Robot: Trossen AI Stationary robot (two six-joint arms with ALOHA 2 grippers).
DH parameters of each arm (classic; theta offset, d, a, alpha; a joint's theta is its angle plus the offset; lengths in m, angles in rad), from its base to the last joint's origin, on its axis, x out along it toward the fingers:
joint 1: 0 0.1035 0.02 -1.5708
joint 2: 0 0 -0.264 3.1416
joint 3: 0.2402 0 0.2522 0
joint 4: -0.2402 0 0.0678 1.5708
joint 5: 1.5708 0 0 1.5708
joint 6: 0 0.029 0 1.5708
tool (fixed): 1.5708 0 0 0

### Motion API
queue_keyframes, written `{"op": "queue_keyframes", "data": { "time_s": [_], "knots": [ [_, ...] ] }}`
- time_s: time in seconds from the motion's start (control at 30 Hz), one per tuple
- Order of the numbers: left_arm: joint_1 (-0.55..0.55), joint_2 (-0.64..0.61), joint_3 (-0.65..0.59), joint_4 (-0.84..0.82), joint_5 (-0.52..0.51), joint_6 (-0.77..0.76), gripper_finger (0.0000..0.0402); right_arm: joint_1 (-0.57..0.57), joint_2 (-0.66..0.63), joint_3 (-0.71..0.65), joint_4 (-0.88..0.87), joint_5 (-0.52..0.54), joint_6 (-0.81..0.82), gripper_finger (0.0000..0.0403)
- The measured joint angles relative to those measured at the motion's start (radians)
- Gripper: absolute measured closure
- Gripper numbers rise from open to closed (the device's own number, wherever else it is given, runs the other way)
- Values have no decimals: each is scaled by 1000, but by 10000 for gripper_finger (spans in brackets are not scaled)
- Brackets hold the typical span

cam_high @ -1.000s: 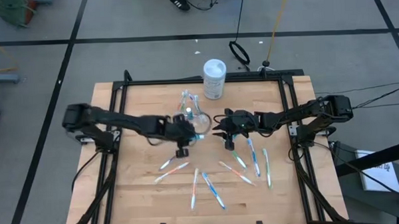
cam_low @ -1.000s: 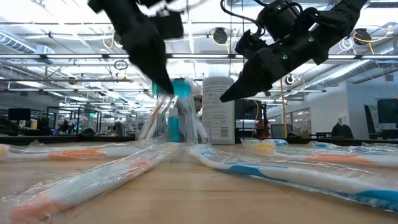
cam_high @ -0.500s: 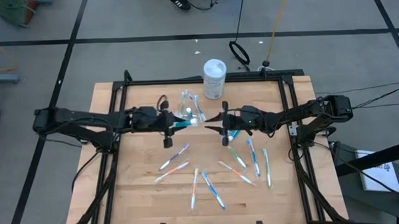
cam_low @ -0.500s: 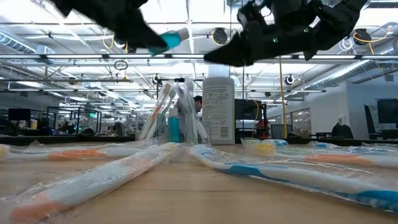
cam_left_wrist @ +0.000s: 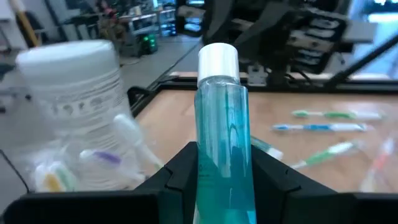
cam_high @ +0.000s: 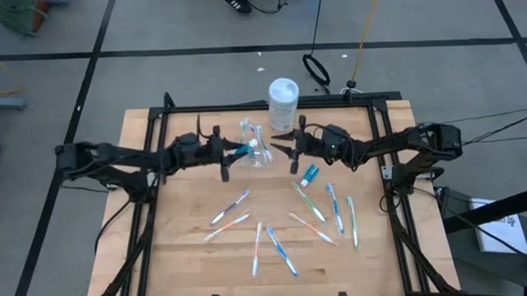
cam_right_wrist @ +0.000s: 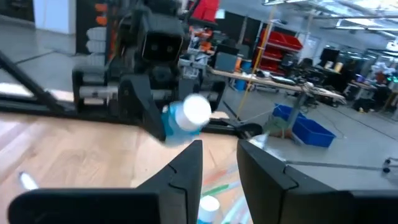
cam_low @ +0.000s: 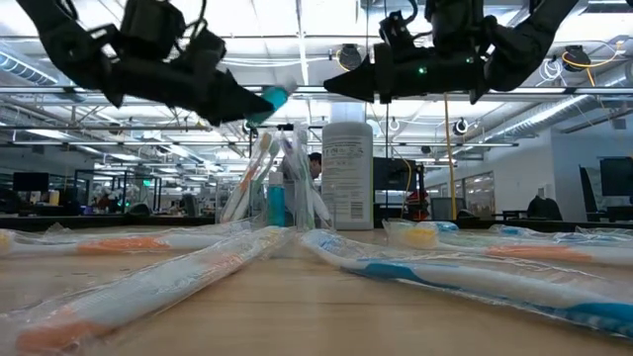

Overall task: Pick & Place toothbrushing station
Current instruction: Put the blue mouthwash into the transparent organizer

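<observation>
Next, I drop the blue mouthwash bottle from my left gripper inside the clear cup [cam_high: 250, 153], beside the standing toothbrushes.
My left gripper [cam_high: 226, 154] is shut on a blue mouthwash bottle [cam_left_wrist: 222, 134] with a white cap [cam_left_wrist: 217, 60]. It holds the bottle in the air just left of the clear cup [cam_high: 253, 148]. The cup stands on the table with several toothbrushes in it. In the low view the bottle's cap [cam_low: 273, 97] is above the cup [cam_low: 279, 188]. My right gripper [cam_high: 290, 152] hovers right of the cup, slightly open and empty, facing the left one. A second blue bottle [cam_high: 310, 174] lies flat on the table. Several toothbrushes [cam_high: 275, 240] lie flat toward the near edge. My left gripper pinches the bottle's blue body [cam_left_wrist: 222, 163] between its two fingers [cam_left_wrist: 181, 169], on the half away from the cap. The fingers come nearly level from the table's left and lie along the bottle. The bottle is lifted clear, and its cap end sticks out past the fingertips toward the cup.
A taller white container [cam_high: 283, 103] with a pale lid stands at the far edge behind the cup. It also shows in the low view [cam_low: 348, 173]. Black frame rails [cam_high: 262, 107] run around the wooden table. Bare wood shows at the table's left [cam_high: 174, 221].
My left gripper has risen with the bottle and drawn back toward the table's left. It has tipped from pointing down beside the cup to nearly level. My right gripper has risen and gone toward the far edge, tipping level. A blue bottle now shows on the table where it was.
</observation>
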Motion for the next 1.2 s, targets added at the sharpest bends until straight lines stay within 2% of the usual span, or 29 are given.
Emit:
{"op": "queue_keyframes", "data": {
  "time_s": [0.13,0.27,0.43,0.63,0.97,1.2],
  "knots": [
    [33,130,18,123,61,-70,295,-22,0,0,-8,0,74,312],
    [34,245,33,184,64,-95,295,-25,0,0,-50,0,104,312],
    [34,307,53,192,38,-125,295,-23,-1,0,-62,-3,105,312],
    [34,319,53,152,25,-117,294,-23,0,0,-104,-2,105,312],
    [34,319,53,67,-80,-94,293,-22,0,0,-98,-3,132,312],
    [34,319,53,32,-88,-82,293,-22,0,0,-97,-4,158,312]
  ]
}}
